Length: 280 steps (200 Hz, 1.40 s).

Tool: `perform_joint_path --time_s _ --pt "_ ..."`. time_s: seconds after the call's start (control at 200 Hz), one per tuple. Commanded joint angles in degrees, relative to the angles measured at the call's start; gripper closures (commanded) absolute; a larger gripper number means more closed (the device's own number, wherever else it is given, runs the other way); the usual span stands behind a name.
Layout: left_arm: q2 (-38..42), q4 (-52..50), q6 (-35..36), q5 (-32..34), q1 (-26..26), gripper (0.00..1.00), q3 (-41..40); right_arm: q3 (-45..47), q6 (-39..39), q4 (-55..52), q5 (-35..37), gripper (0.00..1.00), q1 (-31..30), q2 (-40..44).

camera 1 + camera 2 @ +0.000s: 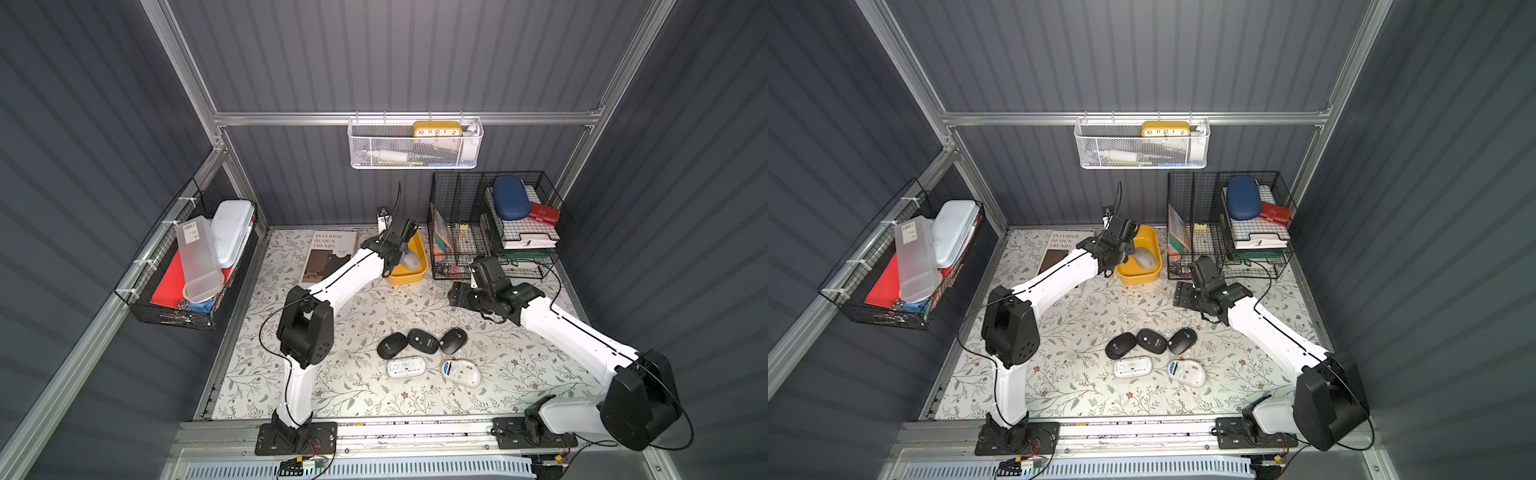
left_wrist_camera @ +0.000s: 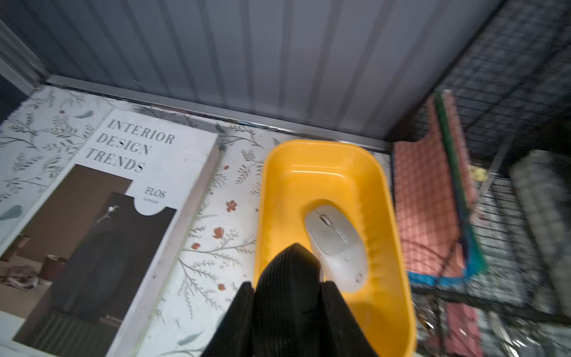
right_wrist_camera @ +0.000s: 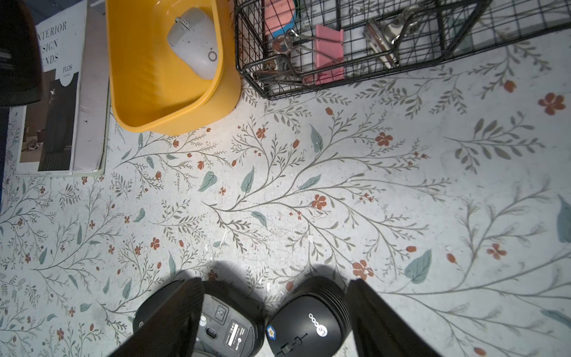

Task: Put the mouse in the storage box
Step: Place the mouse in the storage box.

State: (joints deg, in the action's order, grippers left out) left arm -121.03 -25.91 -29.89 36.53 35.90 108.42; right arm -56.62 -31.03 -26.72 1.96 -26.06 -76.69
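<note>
My left gripper is going to let go of the black mouse in the yellow storage box (image 1: 397, 252) (image 2: 290, 241), beside the white mouse, towards the magazine.
The yellow storage box (image 1: 409, 276) (image 1: 1139, 277) (image 2: 309, 173) (image 3: 148, 77) stands at the back of the table. A white mouse (image 1: 411, 262) (image 1: 1145, 258) (image 2: 338, 247) (image 3: 196, 43) lies inside it. My left gripper (image 1: 395, 264) (image 2: 295, 256) hangs over the box's near end, beside that mouse and holding a black mouse. Three black mice (image 1: 423, 340) and two overturned white ones (image 1: 406, 368) lie mid-table. My right gripper (image 1: 457, 297) (image 3: 276, 282) is open above the table behind them. Two black mice (image 3: 309, 318) show between its fingers, untouched.
A black wire organiser (image 1: 490, 224) stands right of the box. A magazine (image 1: 328, 253) lies to the box's left. A white mesh basket (image 1: 415, 145) hangs on the back rail. A black wire basket (image 1: 187, 270) hangs on the left wall.
</note>
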Motion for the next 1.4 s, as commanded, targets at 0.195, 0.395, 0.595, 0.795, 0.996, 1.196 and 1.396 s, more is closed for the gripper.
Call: perform_joint_path --time_s 0.195,0.395,0.595,0.795,0.996,1.196,1.396 --pt "-18.22 -10.15 9.14 10.16 -1.4 0.84 22.14 3.63 -0.27 0.35 0.76 0.22 0.52 4.16" --pt "-22.96 -5.65 16.57 12.71 -1.61 0.82 26.94 5.28 -0.44 2.19 0.7 0.22 0.71 5.51" --pt "-26.84 -3.31 19.87 13.17 -1.45 0.82 30.45 6.17 -0.44 2.73 0.15 0.22 0.83 5.32" --pt "-30.14 -0.9 23.25 12.86 -1.1 0.82 32.47 6.68 -0.35 2.98 0.07 0.22 1.11 5.19" --pt "-32.83 1.04 25.93 12.94 -0.58 0.79 32.48 7.05 -0.49 3.34 -0.37 0.22 1.44 4.86" --pt "-34.91 1.3 26.47 11.93 -0.57 0.68 32.52 7.16 -0.68 3.6 -0.63 0.22 1.61 4.57" --pt "-35.32 2.22 27.04 9.03 -0.54 0.48 32.73 6.9 -0.55 3.6 -0.81 0.22 1.72 4.02"
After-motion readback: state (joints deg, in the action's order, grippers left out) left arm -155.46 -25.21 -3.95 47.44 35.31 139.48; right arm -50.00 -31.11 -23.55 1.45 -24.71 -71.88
